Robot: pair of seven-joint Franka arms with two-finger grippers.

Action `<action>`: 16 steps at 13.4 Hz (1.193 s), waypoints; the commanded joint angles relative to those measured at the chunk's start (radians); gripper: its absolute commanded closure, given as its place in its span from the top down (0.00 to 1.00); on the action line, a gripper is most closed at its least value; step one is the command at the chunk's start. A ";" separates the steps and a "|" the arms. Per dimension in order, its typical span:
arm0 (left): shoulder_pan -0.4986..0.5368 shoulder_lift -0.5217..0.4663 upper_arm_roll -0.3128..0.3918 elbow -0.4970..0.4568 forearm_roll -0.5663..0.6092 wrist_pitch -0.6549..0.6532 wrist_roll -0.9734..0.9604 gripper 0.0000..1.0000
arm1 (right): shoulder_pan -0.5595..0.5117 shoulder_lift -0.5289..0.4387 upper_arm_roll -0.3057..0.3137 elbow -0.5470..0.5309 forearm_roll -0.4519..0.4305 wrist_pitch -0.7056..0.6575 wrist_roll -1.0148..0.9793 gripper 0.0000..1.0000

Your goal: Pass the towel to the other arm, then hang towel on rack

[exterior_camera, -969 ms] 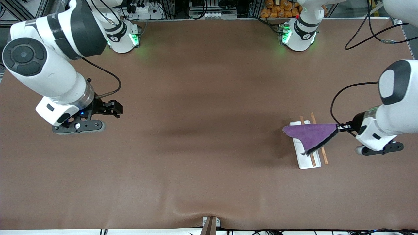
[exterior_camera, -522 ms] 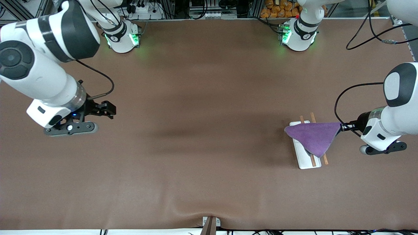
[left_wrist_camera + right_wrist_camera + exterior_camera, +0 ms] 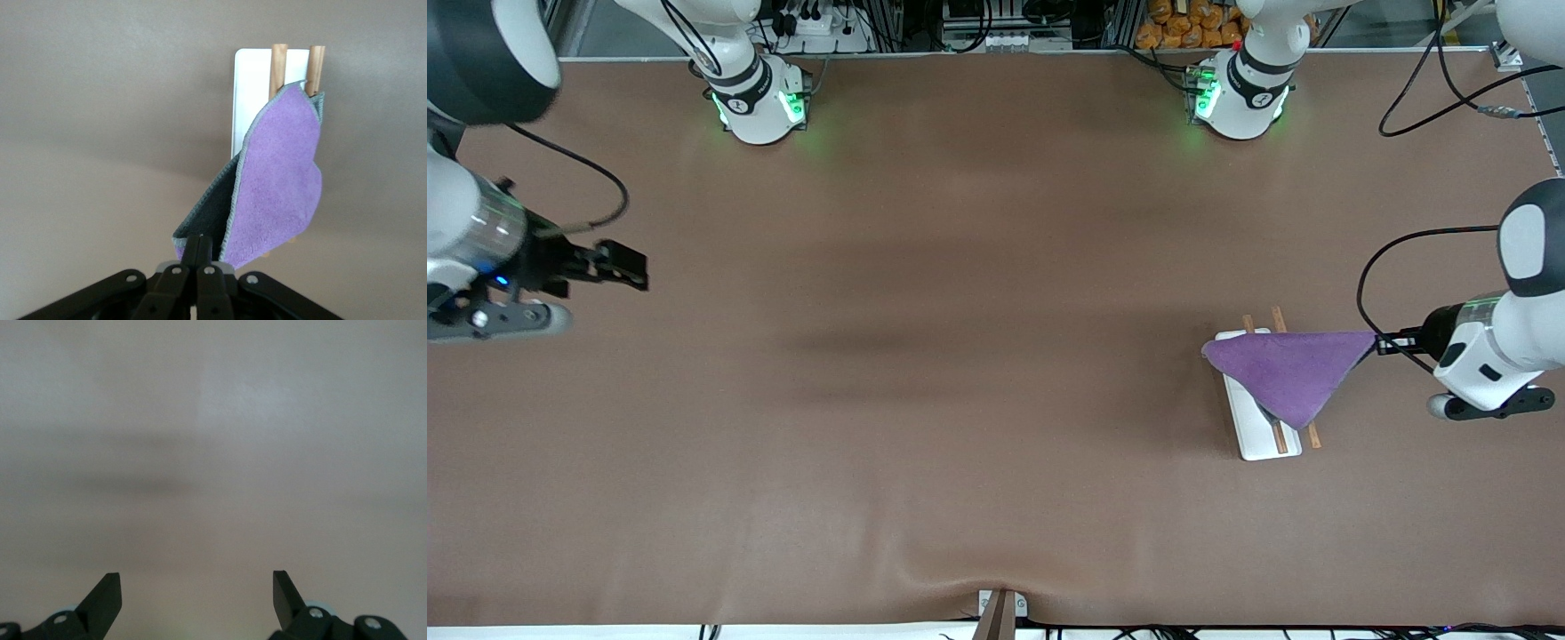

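I should let go of the purple towel with my left gripper and leave it hanging over the wooden rods (image 3: 1267, 375) (image 3: 287, 152) above the white base.
The purple towel (image 3: 1288, 369) lies draped across the rack (image 3: 1258, 440), a white base with two wooden rods, at the left arm's end of the table. My left gripper (image 3: 1380, 343) is shut on the towel's corner, beside the rack. In the left wrist view the towel (image 3: 277, 177) stretches from my shut fingers (image 3: 200, 252) over the rods of the rack (image 3: 252, 87), its grey underside showing. My right gripper (image 3: 633, 268) is open and empty over bare table at the right arm's end; its wrist view shows only table between the fingertips (image 3: 108, 590).
A brown mat (image 3: 978, 356) covers the table. Both arm bases stand along the table edge farthest from the front camera. A small bracket (image 3: 1000, 609) sits at the edge nearest that camera. Cables hang by the left arm.
My left gripper has pulled the towel's corner away from the rack, and the towel is stretched from my shut fingers over the rods. My right arm has drawn back toward its own end of the table.
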 commanded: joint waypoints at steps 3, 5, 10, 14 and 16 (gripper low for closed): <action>0.031 0.009 -0.008 0.000 0.009 -0.009 0.035 0.00 | -0.032 -0.211 -0.072 -0.195 0.050 -0.024 -0.053 1.00; 0.038 0.019 -0.008 0.000 0.009 -0.008 0.035 0.00 | 0.038 -0.254 -0.178 -0.236 0.081 -0.024 -0.053 1.00; 0.054 0.029 -0.008 0.002 0.008 -0.006 0.035 0.29 | 0.063 -0.282 -0.232 -0.244 0.081 -0.067 -0.029 1.00; 0.055 0.019 -0.008 0.005 0.005 -0.009 0.036 1.00 | 0.117 -0.284 -0.310 -0.243 0.097 -0.070 0.008 1.00; 0.060 0.000 -0.010 0.005 0.006 -0.009 0.042 1.00 | 0.114 -0.284 -0.326 -0.235 0.146 -0.052 0.007 1.00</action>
